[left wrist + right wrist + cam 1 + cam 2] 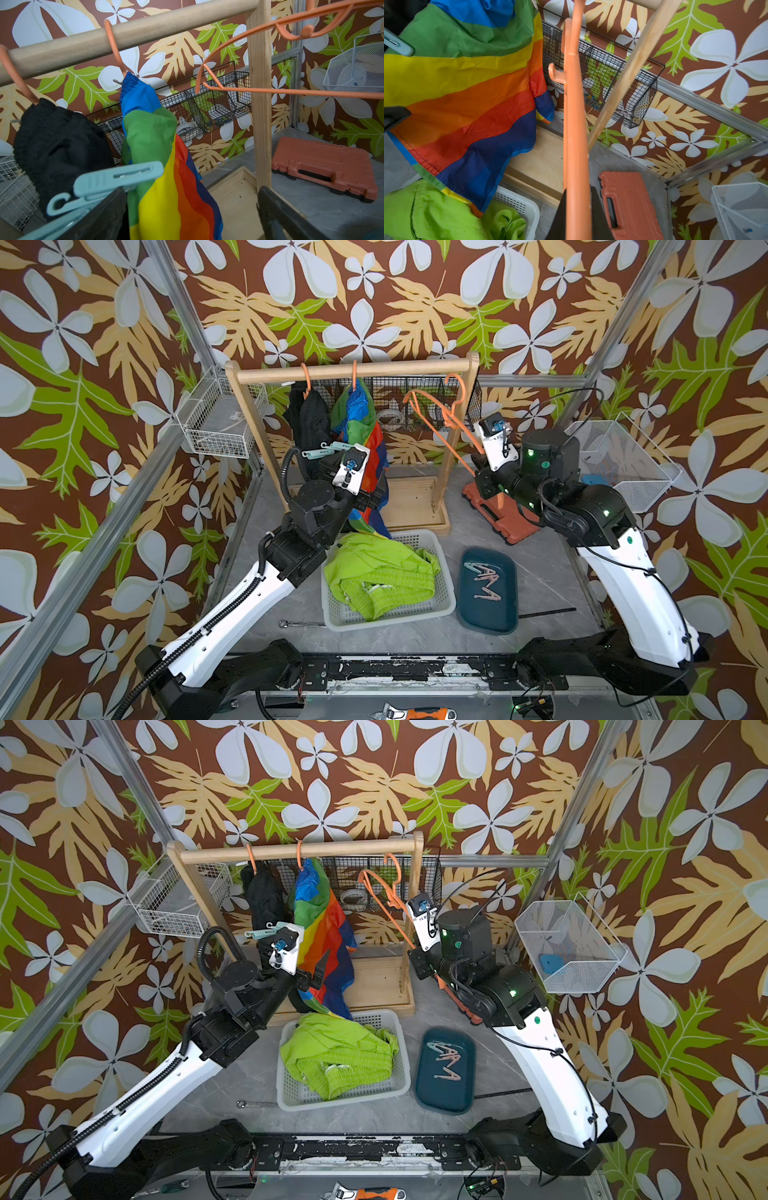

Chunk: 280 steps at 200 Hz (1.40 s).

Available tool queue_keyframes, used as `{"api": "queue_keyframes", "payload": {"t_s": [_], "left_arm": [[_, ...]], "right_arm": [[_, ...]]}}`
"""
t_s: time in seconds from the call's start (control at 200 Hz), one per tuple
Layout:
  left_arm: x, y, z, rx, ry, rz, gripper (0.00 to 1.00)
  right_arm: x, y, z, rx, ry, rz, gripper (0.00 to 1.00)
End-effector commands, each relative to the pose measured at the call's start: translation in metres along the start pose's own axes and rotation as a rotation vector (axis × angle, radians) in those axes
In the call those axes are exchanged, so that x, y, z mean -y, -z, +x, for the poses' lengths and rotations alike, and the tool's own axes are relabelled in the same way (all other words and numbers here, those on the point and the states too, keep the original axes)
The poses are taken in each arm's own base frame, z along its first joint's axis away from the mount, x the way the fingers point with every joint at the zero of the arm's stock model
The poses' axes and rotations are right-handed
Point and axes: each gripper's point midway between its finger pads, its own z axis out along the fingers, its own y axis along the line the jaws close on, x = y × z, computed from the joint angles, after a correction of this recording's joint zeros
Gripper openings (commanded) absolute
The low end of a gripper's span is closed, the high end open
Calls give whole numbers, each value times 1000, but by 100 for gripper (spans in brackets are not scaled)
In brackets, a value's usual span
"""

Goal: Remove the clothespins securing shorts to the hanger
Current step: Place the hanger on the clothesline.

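My right gripper is going to release the empty orange hanger on the wooden rail [436,366] between the colour-blocked shorts and the post.
My left gripper [190,195] stands open with the colour-blocked shorts [158,187] hanging between its fingers. Two mint clothespins [118,176] sit against the outside of one finger, beside the black shorts [60,145]; what they clip I cannot tell. Both pairs hang from orange hangers on the wooden rail [353,369]. My right gripper [578,216] is shut on the bar of an empty orange hanger [440,423] tilted off the rail. The lime green shorts [382,572] lie in the white basket [446,585]. Several clothespins [484,578] lie in the teal tray [509,614].
An orange tool case [503,514] lies behind the right gripper. The rack's wooden post [457,439] and base [415,506] stand between the arms. A black wire shelf [415,406] hangs behind the rack, with white wire baskets at the left [220,418] and right [623,460] walls.
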Motion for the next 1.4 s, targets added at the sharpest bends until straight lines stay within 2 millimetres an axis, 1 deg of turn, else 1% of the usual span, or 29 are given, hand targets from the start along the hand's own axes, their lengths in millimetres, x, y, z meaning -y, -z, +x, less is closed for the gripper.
{"api": "queue_keyframes", "payload": {"t_s": [0.0, 0.11, 0.21, 0.305, 0.38, 0.475, 0.546, 0.656, 0.721, 0.876, 0.976, 1.131, 1.146, 1.166, 1.206, 1.231, 1.246, 1.251, 1.261, 1.296, 1.306, 1.311, 1.356, 1.396], "left_arm": [[-11, 8, -6, 50, 75, -29, 100], [-17, 24, -11, 130, 111, -36, 100], [-24, 38, -17, 186, 118, -54, 100], [-28, 54, -26, 257, 131, -48, 100], [-33, 61, -30, 278, 141, -62, 100], [-46, 70, -33, 307, 170, -124, 100], [-58, 75, -29, 317, 194, -190, 100], [-77, 85, -23, 334, 218, -309, 100], [-89, 91, -17, 335, 222, -383, 100], [-102, 99, -11, 338, 222, -470, 100], [-105, 101, -9, 337, 218, -494, 100], [-104, 97, -7, 322, 206, -499, 100], [-104, 97, -6, 317, 204, -501, 100], [-104, 96, -6, 313, 203, -502, 100], [-104, 94, -5, 304, 201, -506, 100], [-104, 93, -5, 300, 200, -506, 100], [-103, 92, -3, 294, 198, -507, 100], [-103, 92, -3, 292, 197, -508, 100], [-103, 91, -3, 291, 196, -508, 100], [-103, 89, -3, 284, 195, -509, 100], [-103, 89, -3, 282, 194, -508, 100], [-103, 88, -2, 280, 193, -510, 100], [-101, 84, -1, 263, 185, -507, 100], [-100, 80, 0, 245, 176, -506, 100]], "right_arm": [[-6, -13, -31, 114, -9, -45, 0], [-10, -29, -41, 132, -7, -56, 0], [-9, -43, -44, 136, -4, -53, 0], [-2, -58, -45, 141, -18, -47, 0], [6, -68, -46, 143, -31, -42, 0], [19, -81, -47, 140, -39, -36, 0], [27, -90, -49, 140, -44, -32, 0], [35, -105, -48, 131, -52, -33, 0], [37, -115, -44, 118, -57, -37, 0], [34, -130, -30, 86, -68, -53, 0], [30, -136, -21, 66, -79, -65, 0], [27, -140, -8, 47, -83, -70, 0], [27, -139, -8, 46, -83, -71, 4], [26, -139, -6, 43, -84, -71, 12], [26, -136, -5, 43, -83, -71, 38], [26, -134, -3, 42, -82, -72, 49], [26, -130, -5, 51, -80, -71, 57], [26, -130, -3, 47, -81, -70, 59], [27, -127, -5, 57, -80, -68, 62], [27, -120, -3, 66, -79, -63, 71], [28, -117, -6, 77, -79, -60, 73], [27, -117, -3, 71, -79, -60, 74], [29, -104, -4, 91, -80, -50, 79], [31, -93, -3, 100, -80, -42, 80]]}}
